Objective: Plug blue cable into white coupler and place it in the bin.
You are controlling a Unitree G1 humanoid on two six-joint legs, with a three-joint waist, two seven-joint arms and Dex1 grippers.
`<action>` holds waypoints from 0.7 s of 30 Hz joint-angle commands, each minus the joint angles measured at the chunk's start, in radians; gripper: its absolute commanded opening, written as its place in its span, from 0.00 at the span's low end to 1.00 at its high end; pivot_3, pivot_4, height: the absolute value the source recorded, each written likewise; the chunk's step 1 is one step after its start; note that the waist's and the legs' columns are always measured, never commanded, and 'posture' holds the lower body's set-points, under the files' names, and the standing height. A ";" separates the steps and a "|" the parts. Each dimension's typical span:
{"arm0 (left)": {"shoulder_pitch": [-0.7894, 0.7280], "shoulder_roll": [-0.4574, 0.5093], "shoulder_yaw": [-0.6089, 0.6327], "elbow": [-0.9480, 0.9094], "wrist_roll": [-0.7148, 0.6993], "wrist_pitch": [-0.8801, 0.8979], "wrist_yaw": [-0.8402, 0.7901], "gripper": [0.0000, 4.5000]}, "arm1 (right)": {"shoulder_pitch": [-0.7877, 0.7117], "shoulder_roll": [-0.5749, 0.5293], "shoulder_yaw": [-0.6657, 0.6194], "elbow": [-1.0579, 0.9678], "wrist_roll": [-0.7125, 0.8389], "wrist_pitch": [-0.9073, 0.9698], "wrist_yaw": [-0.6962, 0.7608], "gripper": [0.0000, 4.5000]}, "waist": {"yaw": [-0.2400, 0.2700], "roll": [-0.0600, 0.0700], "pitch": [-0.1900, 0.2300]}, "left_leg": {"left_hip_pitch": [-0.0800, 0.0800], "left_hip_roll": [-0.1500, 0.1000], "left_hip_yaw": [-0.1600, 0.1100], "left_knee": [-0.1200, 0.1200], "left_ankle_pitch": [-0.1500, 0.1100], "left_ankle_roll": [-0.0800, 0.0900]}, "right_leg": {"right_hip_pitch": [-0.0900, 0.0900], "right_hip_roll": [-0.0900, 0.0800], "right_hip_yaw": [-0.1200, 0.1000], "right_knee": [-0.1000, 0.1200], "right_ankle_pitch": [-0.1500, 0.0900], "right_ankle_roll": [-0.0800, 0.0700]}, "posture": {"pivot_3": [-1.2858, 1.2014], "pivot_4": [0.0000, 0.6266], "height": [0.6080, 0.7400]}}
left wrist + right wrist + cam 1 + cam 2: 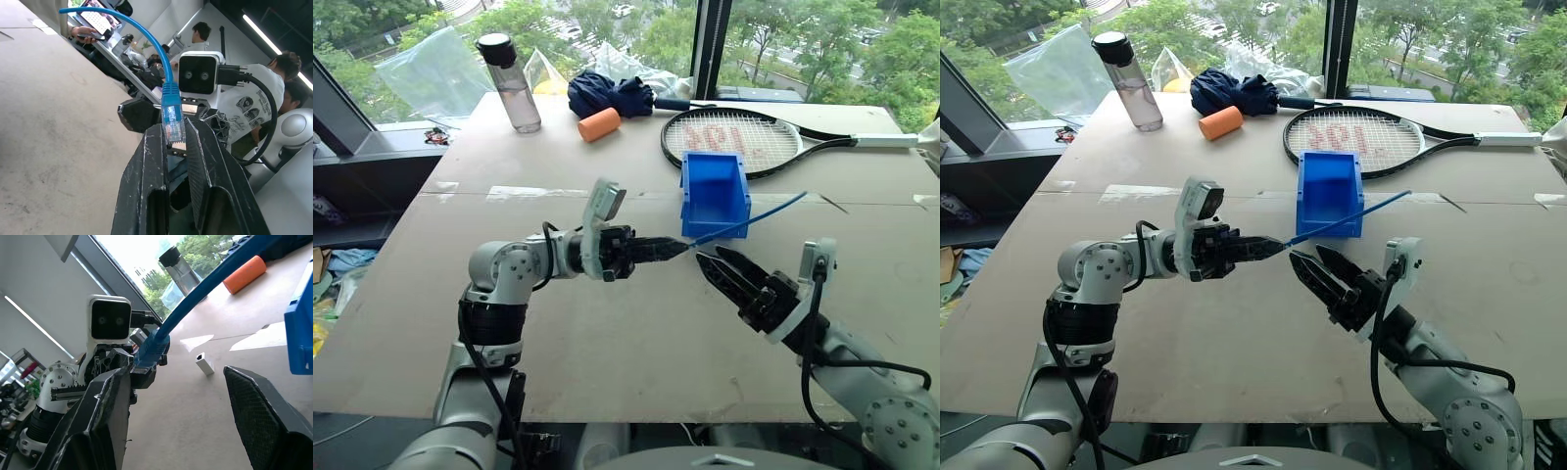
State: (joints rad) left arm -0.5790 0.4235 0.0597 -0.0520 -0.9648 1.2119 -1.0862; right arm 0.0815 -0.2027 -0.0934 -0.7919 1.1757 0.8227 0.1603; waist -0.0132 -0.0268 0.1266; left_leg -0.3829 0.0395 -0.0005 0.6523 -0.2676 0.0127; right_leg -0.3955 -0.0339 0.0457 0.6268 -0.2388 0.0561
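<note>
Next, I take the blue boot [170, 93] behind the clear plug with my right gripper, as my left gripper's fingers cover that plug. This will free my left gripper for the white coupler.
My left gripper [679, 248] is shut on the plug end of the blue cable [754, 217], held level above the table and pointing right. The clear plug [174, 128] sits pinched between its fingers, and the cord rises away toward the bin [715, 193]. The bin stands just behind both grippers, in front of the racket. My right gripper [709, 255] is open, its tips close to the left gripper's tips, a little lower and to the right, with nothing between its fingers. In the right wrist view the white coupler [205, 364] stands alone on the table beyond the left gripper [145, 374].
At the back of the table [607, 333] lie a tennis racket [729, 137], an orange foam cylinder [599, 124], a dark blue umbrella [612, 95] and a water bottle [514, 83]. A person in a white shirt [249, 98] shows in the left wrist view.
</note>
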 commanded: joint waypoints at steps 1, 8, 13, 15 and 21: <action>-0.013 -0.012 0.024 -0.063 -0.072 0.035 0.040 0.00 | -0.048 -0.012 0.001 0.014 0.075 -0.030 -0.017 0.29 | -0.001 0.000 0.000 | 0.000 0.000 0.000 0.000 0.000 0.000 | 0.000 0.000 0.000 0.000 0.000 0.000 | 0.52 0.24 1.00; -0.021 -0.032 0.034 -0.095 -0.124 0.061 0.124 0.00 | -0.087 -0.025 -0.002 0.028 0.187 -0.083 -0.039 0.03 | 0.000 0.000 0.000 | 0.000 0.000 -0.001 0.000 0.000 0.000 | 0.000 0.000 0.000 0.000 0.000 0.000 | 0.52 0.24 1.00; -0.045 -0.047 0.057 -0.072 -0.143 0.059 0.182 0.00 | -0.047 -0.067 0.016 0.014 0.188 -0.101 0.022 0.11 | 0.000 0.000 0.000 | 0.000 -0.001 0.000 0.000 0.000 0.000 | 0.000 0.000 0.000 0.000 0.000 -0.001 | 0.52 0.24 1.00; -0.045 -0.046 0.057 -0.078 -0.156 0.065 0.190 0.00 | -0.038 -0.076 0.020 0.013 0.166 -0.118 0.024 0.25 | -0.001 0.000 0.000 | 0.000 -0.001 -0.001 0.000 0.000 0.000 | 0.000 0.000 0.000 0.000 0.000 -0.001 | 0.52 0.24 1.00; -0.043 -0.044 0.052 -0.090 -0.185 0.077 0.207 0.00 | -0.035 -0.077 0.033 0.032 0.149 -0.162 0.033 0.45 | -0.001 0.000 0.000 | 0.000 -0.001 -0.001 0.000 0.000 0.000 | 0.000 0.000 0.000 0.000 0.000 -0.001 | 0.52 0.24 1.00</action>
State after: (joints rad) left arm -0.6060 0.3796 0.1087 -0.1070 -1.1152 1.2820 -0.8830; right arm 0.0518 -0.2857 -0.0564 -0.7404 1.3190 0.6933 0.1771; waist -0.0140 -0.0266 0.1267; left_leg -0.3828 0.0389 -0.0015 0.6521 -0.2675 0.0126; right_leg -0.3955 -0.0334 0.0455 0.6268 -0.2393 0.0552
